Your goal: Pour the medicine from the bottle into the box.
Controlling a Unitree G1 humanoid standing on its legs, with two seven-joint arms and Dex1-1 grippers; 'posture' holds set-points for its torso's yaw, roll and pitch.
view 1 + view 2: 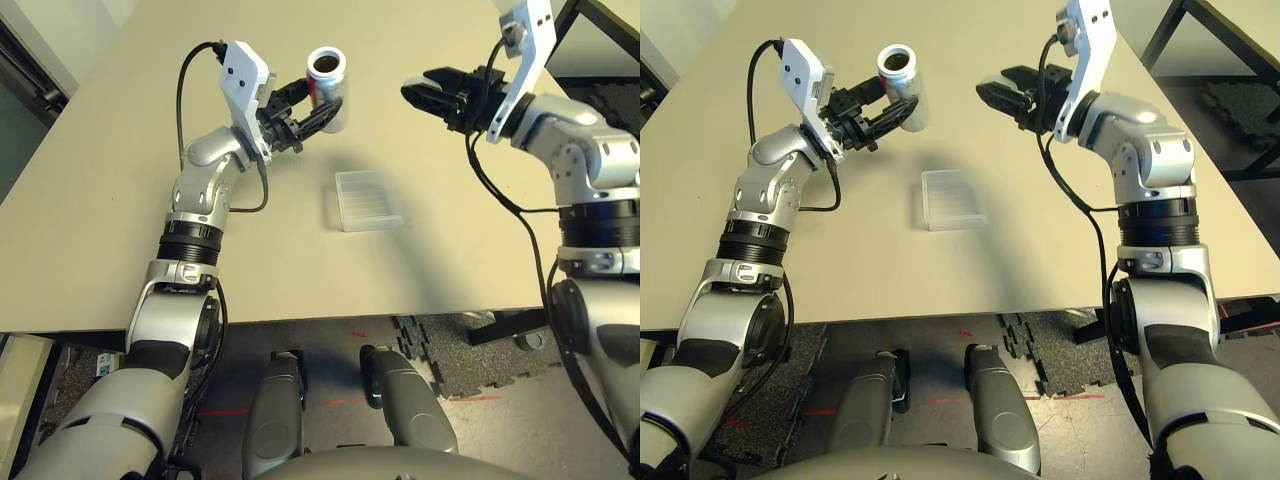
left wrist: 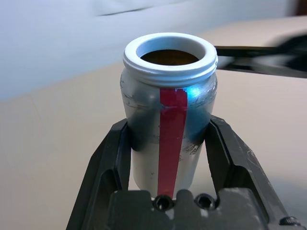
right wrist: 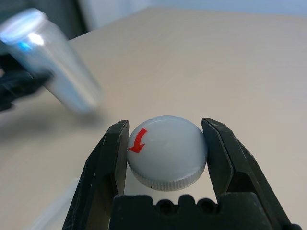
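I should set the grey cap down with my right gripper on the bare table (image 1: 465, 184) next to the clear plastic box.
My left gripper (image 1: 318, 112) is shut on the silver-grey bottle (image 1: 328, 88), held upright above the table with its mouth open. The left wrist view shows the bottle (image 2: 169, 120) with its red stripe between the black fingers (image 2: 108, 158), and dark brown contents inside the mouth. The grey round cap (image 3: 168, 152) with a red arrow sits clamped in my right gripper (image 1: 418, 95), held in the air to the right of the bottle. The clear plastic box (image 1: 366, 200) lies on the table below and between the two grippers. The medicine itself cannot be made out.
The beige table (image 1: 120, 230) stretches wide around the box. Its front edge runs below the box, with dark floor mats (image 1: 440, 345) beyond it. A dark table frame (image 1: 1180, 40) stands at the far right.
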